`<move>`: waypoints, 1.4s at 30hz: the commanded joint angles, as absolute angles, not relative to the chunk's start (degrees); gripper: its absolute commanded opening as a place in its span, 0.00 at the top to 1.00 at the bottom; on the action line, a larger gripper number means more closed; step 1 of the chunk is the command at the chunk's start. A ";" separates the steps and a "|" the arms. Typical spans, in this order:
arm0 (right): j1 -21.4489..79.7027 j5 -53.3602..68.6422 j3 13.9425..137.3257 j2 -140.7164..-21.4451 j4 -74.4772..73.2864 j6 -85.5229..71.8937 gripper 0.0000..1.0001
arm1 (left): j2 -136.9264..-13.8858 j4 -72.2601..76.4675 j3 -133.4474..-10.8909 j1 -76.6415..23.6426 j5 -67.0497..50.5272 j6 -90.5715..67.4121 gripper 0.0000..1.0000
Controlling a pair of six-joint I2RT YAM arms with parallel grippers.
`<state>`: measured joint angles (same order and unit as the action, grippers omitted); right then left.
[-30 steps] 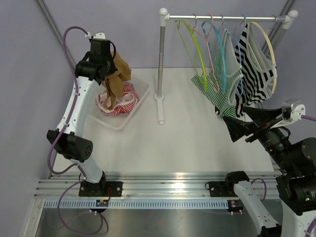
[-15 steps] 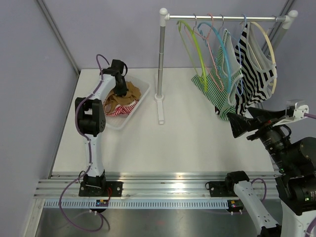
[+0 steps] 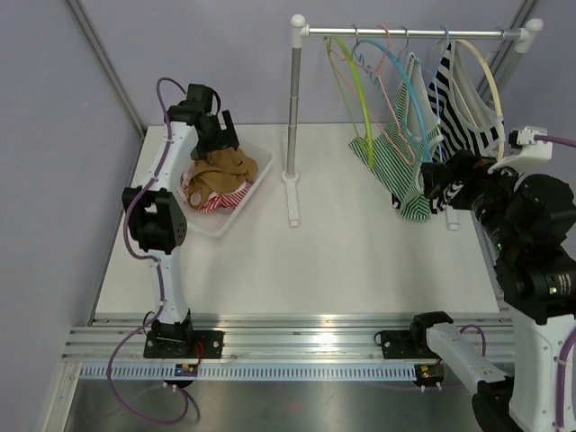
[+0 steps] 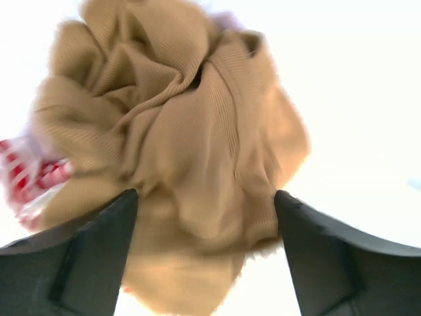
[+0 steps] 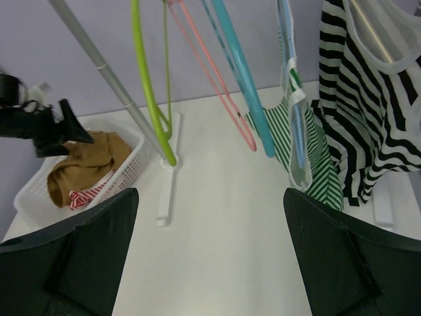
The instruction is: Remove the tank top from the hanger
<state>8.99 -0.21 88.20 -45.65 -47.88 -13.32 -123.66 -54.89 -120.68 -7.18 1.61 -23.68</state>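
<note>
The light blue hanger carries the green-and-white striped tank top. My right gripper will close on the near arm of the light blue hanger (image 3: pixel 437 97).
Two tank tops hang on the rack rod (image 3: pixel 405 33): a green-and-white striped tank top (image 3: pixel 405 157) (image 5: pixel 322 178) on a light blue hanger, and a black-and-white striped tank top (image 3: pixel 468 121) (image 5: pixel 368 112) on a cream hanger (image 3: pixel 490 72). My right gripper (image 3: pixel 434 183) (image 5: pixel 210 194) is open and empty, close beside the lower hem of the green striped top. My left gripper (image 3: pixel 222 137) (image 4: pixel 205 197) hovers open just above a crumpled tan top (image 3: pixel 225 166) (image 4: pixel 184 112) lying in the white basket (image 3: pixel 250 200).
Bare green (image 3: pixel 355 81), pink (image 3: pixel 378 67) and blue (image 3: pixel 409 90) hangers hang left of the tops. The rack pole (image 3: pixel 292 99) and its foot (image 3: pixel 293 202) stand mid-table. A red-and-white striped garment (image 3: pixel 216 195) lies under the tan one.
My left gripper lowered the tan top into the basket, opened and let it go. My right gripper moved up and back to the hanging striped tops.
</note>
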 commanded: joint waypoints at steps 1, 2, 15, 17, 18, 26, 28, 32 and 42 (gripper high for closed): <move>9.05 -6.41 93.24 -51.23 -47.72 -11.17 0.00 | -112.86 -58.36 -128.75 -6.50 -1.93 -21.97 0.01; 9.05 -7.11 94.21 -52.46 -47.55 -10.81 0.00 | -111.11 -58.53 -129.02 -6.24 -3.15 -21.80 0.01; 5.10 -8.00 116.88 -76.53 -48.87 -3.69 0.10 | -71.22 -48.18 -93.90 -6.68 -7.37 -19.25 0.01; 4.40 -7.82 118.99 -78.56 -48.78 -3.61 0.21 | -64.53 -46.07 -85.74 -7.81 -8.96 -19.16 0.01; 3.44 -7.47 120.92 -80.49 -48.52 -3.26 0.25 | -62.42 -44.14 -83.08 -8.17 -9.40 -18.81 0.01; 0.44 -2.47 130.69 -91.31 -52.38 -1.76 0.43 | -50.54 -39.65 -68.30 -12.92 -7.65 -16.09 0.01; -1.39 -0.62 131.39 -93.77 -52.99 -1.15 0.43 | -49.66 -39.46 -66.02 -13.27 -7.91 -15.65 0.01; -2.20 3.34 134.38 -98.86 -56.25 -0.35 0.47 | -47.99 -38.15 -61.88 -14.59 -7.47 -14.85 0.01; -2.55 5.01 133.59 -102.92 -55.81 3.34 0.73 | -47.64 -37.18 -59.50 -15.73 -8.00 -14.24 0.01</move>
<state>-2.37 2.76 131.85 -102.63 -56.07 1.72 -48.40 -41.21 -59.83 -15.49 -6.92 -15.38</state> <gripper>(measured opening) 0.299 0.987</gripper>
